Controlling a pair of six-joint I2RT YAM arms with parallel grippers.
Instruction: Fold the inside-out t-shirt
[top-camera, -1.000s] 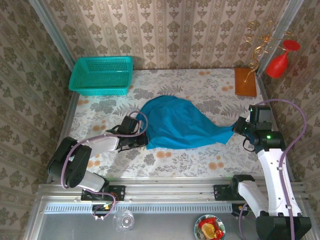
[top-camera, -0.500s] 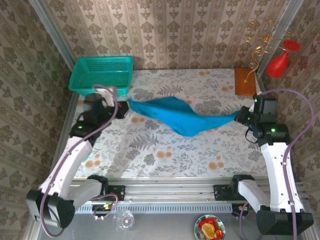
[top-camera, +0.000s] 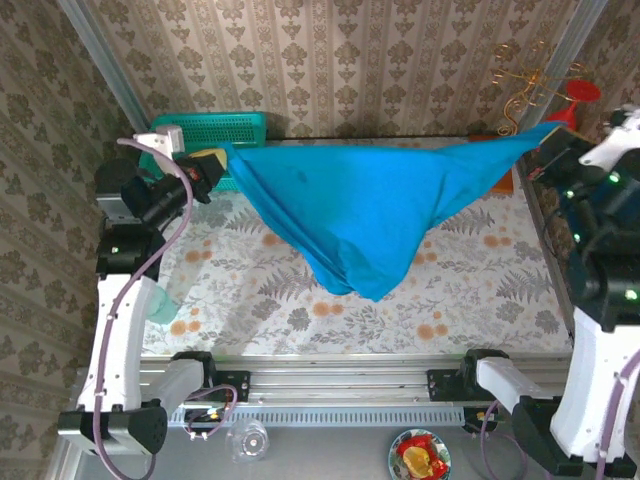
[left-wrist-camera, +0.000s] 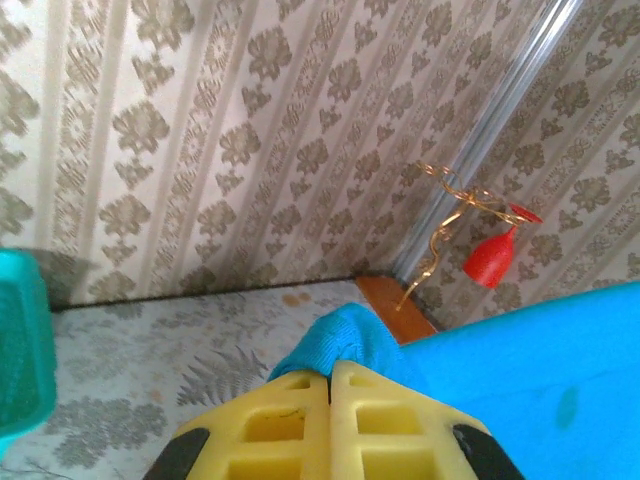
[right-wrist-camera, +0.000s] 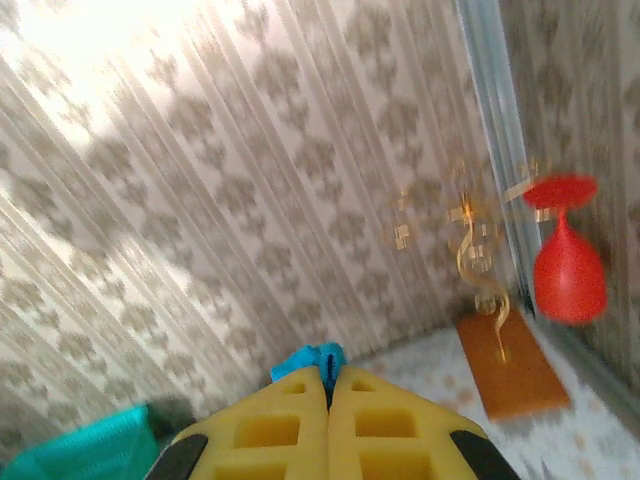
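The t-shirt's opposite corner, now raised high in the air, will be let go by my right gripper on the flowered table (top-camera: 460, 286) in front of the brown wooden block.
The inside-out t-shirt (top-camera: 360, 200) hangs in the air, stretched wide between both arms, its lower point drooping toward the table's middle. High at the left, my left gripper (top-camera: 212, 160) is shut on one corner; a bunch of teal cloth (left-wrist-camera: 345, 340) pokes out past its yellow fingers (left-wrist-camera: 280, 425). My right gripper (top-camera: 550, 135) is raised at the far right, shut on the opposite corner; a small tuft of cloth (right-wrist-camera: 310, 360) shows between its yellow fingers (right-wrist-camera: 385, 425).
A turquoise mesh basket (top-camera: 225, 128) sits at the back left, partly behind the shirt. A brown wooden block (right-wrist-camera: 510, 370), a gold spiral ornament (top-camera: 520, 95) and a red glass (top-camera: 578, 95) stand at the back right. The flowered table (top-camera: 250, 290) spreads below.
Both arms have risen sharply, lifting the shirt off the table. The cloth went from a broad, rumpled patch to a wide hanging sheet. The grips stayed shut.
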